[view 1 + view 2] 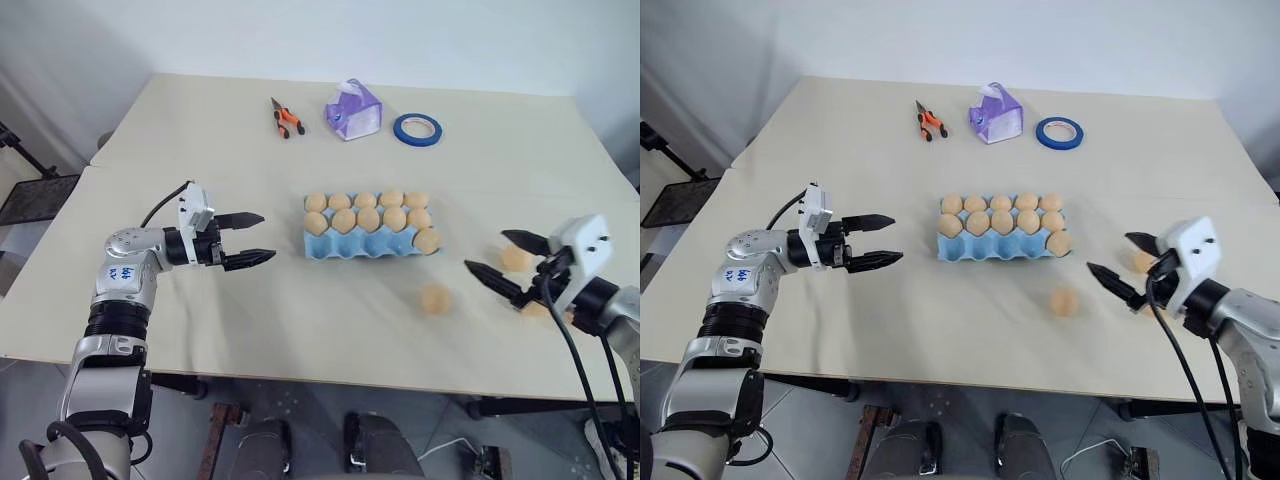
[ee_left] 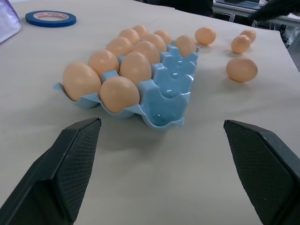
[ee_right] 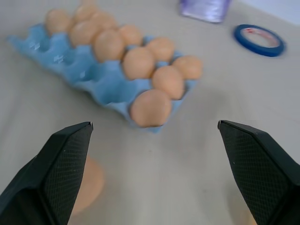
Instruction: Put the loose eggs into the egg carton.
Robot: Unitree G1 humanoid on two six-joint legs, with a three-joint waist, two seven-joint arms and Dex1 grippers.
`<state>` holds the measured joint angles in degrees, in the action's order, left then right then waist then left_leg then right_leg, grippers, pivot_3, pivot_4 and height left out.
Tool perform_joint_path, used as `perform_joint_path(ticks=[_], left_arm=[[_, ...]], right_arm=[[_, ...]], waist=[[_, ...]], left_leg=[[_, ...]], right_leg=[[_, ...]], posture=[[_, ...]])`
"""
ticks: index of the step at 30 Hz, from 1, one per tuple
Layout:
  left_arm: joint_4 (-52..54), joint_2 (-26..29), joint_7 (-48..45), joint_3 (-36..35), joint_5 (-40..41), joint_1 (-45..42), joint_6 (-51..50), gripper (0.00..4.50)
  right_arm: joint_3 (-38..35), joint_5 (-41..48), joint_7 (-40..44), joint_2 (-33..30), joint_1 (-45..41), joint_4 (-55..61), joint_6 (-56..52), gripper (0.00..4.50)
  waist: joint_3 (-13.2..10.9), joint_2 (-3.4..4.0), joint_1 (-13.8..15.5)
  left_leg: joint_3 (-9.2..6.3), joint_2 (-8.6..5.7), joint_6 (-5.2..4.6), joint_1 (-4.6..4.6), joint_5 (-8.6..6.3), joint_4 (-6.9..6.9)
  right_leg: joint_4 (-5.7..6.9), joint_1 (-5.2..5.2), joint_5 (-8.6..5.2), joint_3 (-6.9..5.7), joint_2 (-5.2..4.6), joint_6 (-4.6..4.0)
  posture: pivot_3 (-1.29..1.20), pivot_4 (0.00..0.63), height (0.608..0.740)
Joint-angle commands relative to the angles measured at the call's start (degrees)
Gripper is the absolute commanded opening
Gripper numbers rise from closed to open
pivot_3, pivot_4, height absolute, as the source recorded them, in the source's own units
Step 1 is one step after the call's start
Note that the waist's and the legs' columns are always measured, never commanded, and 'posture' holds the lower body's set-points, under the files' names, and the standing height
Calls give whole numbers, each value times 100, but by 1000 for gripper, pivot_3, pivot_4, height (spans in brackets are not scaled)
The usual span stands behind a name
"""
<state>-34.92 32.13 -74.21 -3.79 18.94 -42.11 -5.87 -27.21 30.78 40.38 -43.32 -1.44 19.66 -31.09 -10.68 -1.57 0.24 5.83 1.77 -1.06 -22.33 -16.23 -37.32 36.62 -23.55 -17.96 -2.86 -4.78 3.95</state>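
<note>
My right gripper is to close next on the loose egg (image 1: 569, 317) farthest from the carton, the one partly hidden under that gripper.
The light blue egg carton (image 1: 352, 246) lies mid-table with its two back rows full of eggs and one egg (image 1: 427, 240) in the front right cup. Four loose eggs lie to its right. One loose egg (image 1: 435, 298) sits alone in front of the carton's right end. The other three lie by my right gripper (image 1: 485, 250), which hangs open and empty, pointing towards the carton. Left of the carton, my left gripper (image 1: 268, 235) is open and empty, aimed along the carton (image 2: 164, 89).
At the back of the table lie orange-handled pliers (image 1: 287, 118), a purple tissue pack (image 1: 352, 110) and a blue tape roll (image 1: 417, 128). The table's front edge (image 1: 330, 362) runs close below both grippers.
</note>
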Motion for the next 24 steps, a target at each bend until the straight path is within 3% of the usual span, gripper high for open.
perform_joint_path(ticks=[1, 6, 13, 16, 24], left_arm=[[326, -22, -189, -63, 189, 58, 13, 4465], [679, -67, -602, -24, 451, 239, -288, 4465], [701, -108, -784, -30, 531, 200, -349, 4465], [735, -92, -915, 11, 558, 209, -406, 4465], [914, -111, -727, -55, 545, 324, -442, 4465]], right_arm=[[-931, 360, -405, 201, 390, 546, -213, 4500], [-2369, 854, -968, 1165, 1682, 1229, -246, 4500], [-2687, 1021, -1080, 1732, 2847, 1681, -92, 4500], [-2581, 866, -1311, 1780, 2848, 1500, -9, 4500], [-2028, 141, -2191, 1599, 1771, 248, 67, 4500]], waist=[[0, 0, 20], [0, 0, 76], [2, 3, -41], [2, 3, -79], [2, 5, -58]], left_leg=[[-2, 0, 0, -3, 0, 1], [-4, 1, 2, -2, -3, 10], [7, 2, -11, 18, 7, 5], [11, 3, -14, 22, 18, 6], [7, 4, -8, 16, 31, 15]], right_leg=[[-4, 0, 0, -1, 0, 0], [-12, 2, 0, -3, 3, 0], [-10, 18, 10, 17, 5, -6], [-12, 18, 24, 24, 4, -14], [-13, 6, 30, 22, 1, -25]], posture=[[0, 150, 740], [0, 150, 740], [0, 150, 740], [0, 150, 740], [0, 150, 740]])
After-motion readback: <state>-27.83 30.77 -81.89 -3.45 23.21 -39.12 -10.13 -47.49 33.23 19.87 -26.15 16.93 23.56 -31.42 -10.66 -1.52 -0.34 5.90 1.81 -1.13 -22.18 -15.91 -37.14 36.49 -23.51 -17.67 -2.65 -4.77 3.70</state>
